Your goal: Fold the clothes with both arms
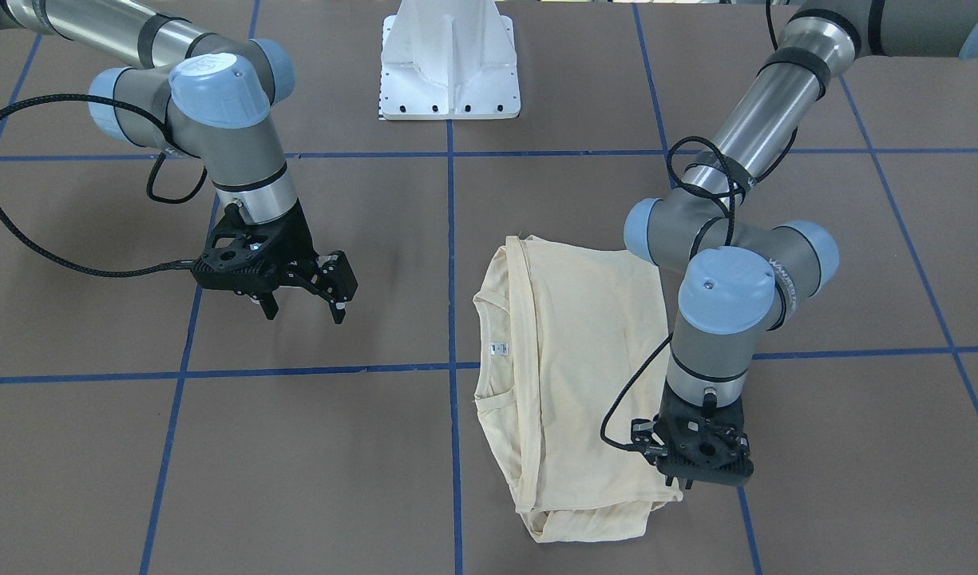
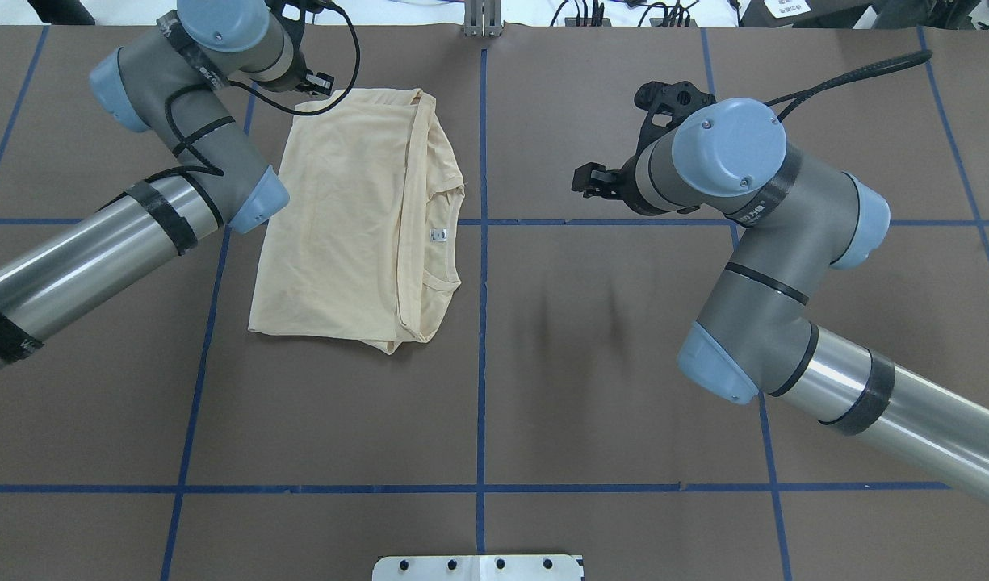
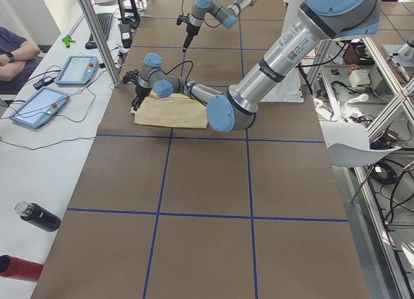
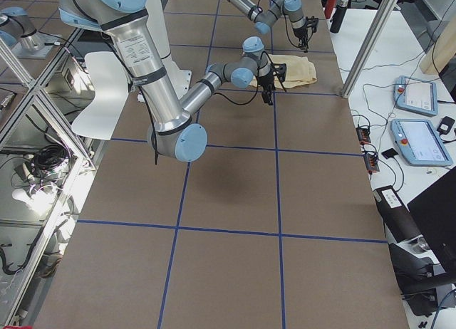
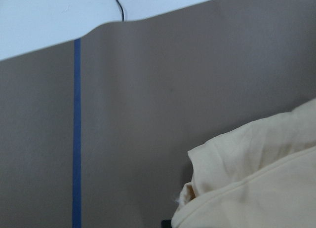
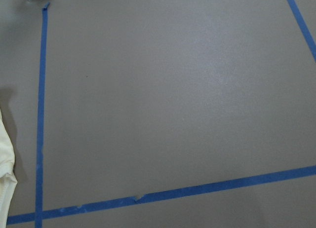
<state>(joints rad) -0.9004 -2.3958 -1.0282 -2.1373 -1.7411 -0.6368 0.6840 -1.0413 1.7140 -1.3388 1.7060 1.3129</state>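
The robot's right gripper will next move to the cream-yellow T-shirt and close on the neck opening's corner [image 1: 478, 299] closest to the white pedestal base.
The pale cream-yellow T-shirt [image 1: 576, 359] [image 2: 349, 226] lies folded lengthwise on the brown table, its neck opening and small white label [image 1: 500, 348] facing up. My left gripper [image 1: 682, 484] points down at the shirt's corner on the operators' side and appears shut on the fabric edge. The left wrist view shows that corner [image 5: 261, 178] close up and slightly bunched. My right gripper [image 1: 305, 313] hangs open above bare table, well away from the shirt, with nothing between its fingers. In the right wrist view only a sliver of the shirt [image 6: 5, 164] shows at the left edge.
The white pedestal base [image 1: 450, 64] stands at the robot's side of the table. Blue tape lines [image 1: 453, 263] divide the brown surface. A side bench holds tablets [image 3: 39, 108] and a metal post [image 3: 97, 33], and a person's folded arms [image 3: 16, 50] show beyond it.
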